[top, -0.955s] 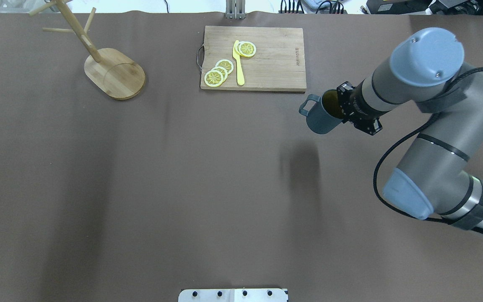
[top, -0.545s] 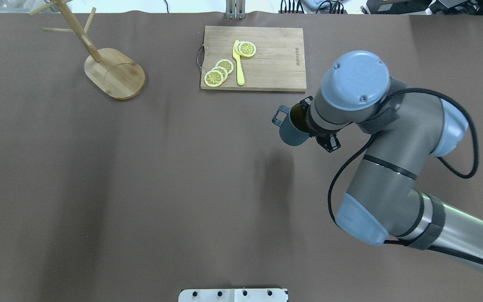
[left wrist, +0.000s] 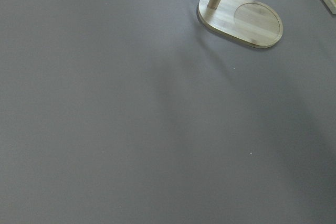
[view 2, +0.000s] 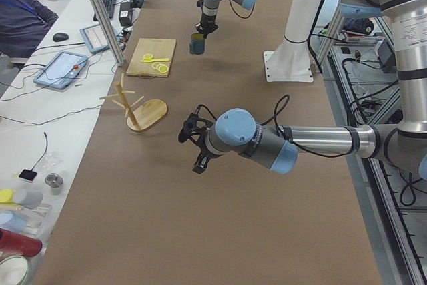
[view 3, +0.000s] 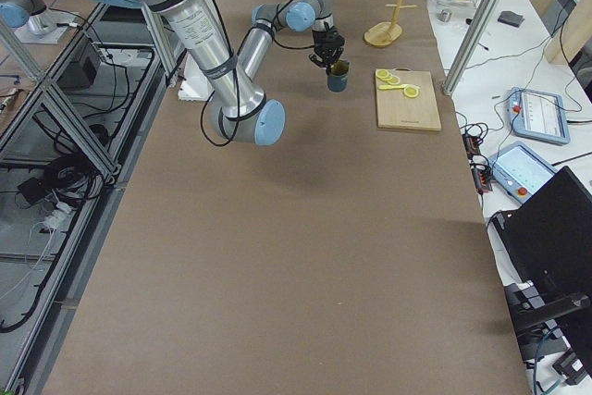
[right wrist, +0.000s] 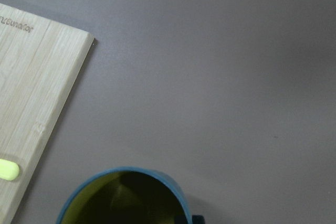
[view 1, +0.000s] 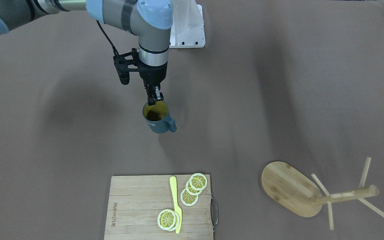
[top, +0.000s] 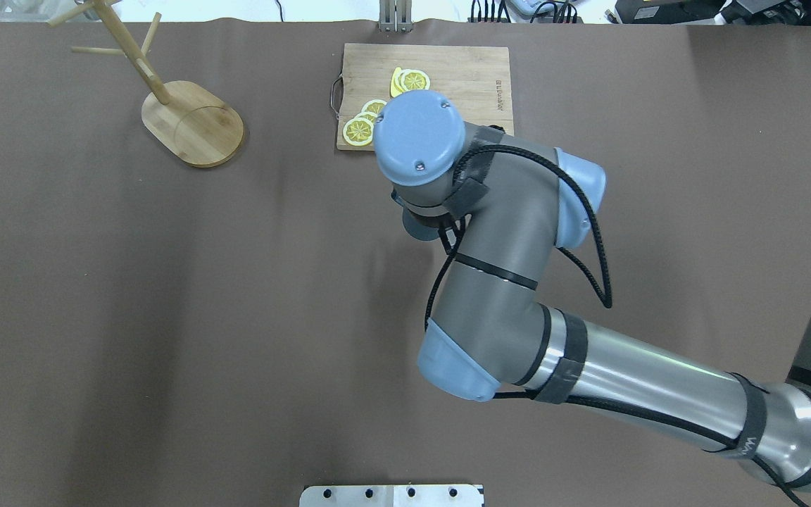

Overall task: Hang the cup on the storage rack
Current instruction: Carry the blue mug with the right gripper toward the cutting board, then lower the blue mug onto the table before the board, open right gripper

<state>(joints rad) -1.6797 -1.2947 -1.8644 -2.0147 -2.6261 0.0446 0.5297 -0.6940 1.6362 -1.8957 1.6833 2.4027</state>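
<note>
My right gripper has the slate-blue cup, hanging upright above the table. Next, I set it down on the bare table (view 1: 181, 126) between the cutting board and the white bracket.
The slate-blue cup (view 1: 159, 124) hangs upright above the table, its yellowish inside showing. My right gripper (view 1: 154, 98) is shut on its rim from above, on the side opposite the handle. In the overhead view the right arm hides nearly all of the cup (top: 414, 227). The right wrist view shows the cup's rim (right wrist: 121, 174) at the bottom. The bamboo storage rack (top: 193, 124) stands at the far left, well apart from the cup, and also shows in the front view (view 1: 290, 188). My left gripper (view 2: 198, 165) shows only in the left side view; I cannot tell if it is open.
A bamboo cutting board (view 1: 138, 206) with lemon slices (view 1: 198, 181) and a yellow knife (view 1: 175, 203) lies at the far middle, just beyond the cup. The rack's oval base (left wrist: 241, 17) shows in the left wrist view over bare brown table.
My right arm has carried the cup leftward in the overhead view, from right of the cutting board to in front of its middle. The arm now covers the cup and part of the board.
</note>
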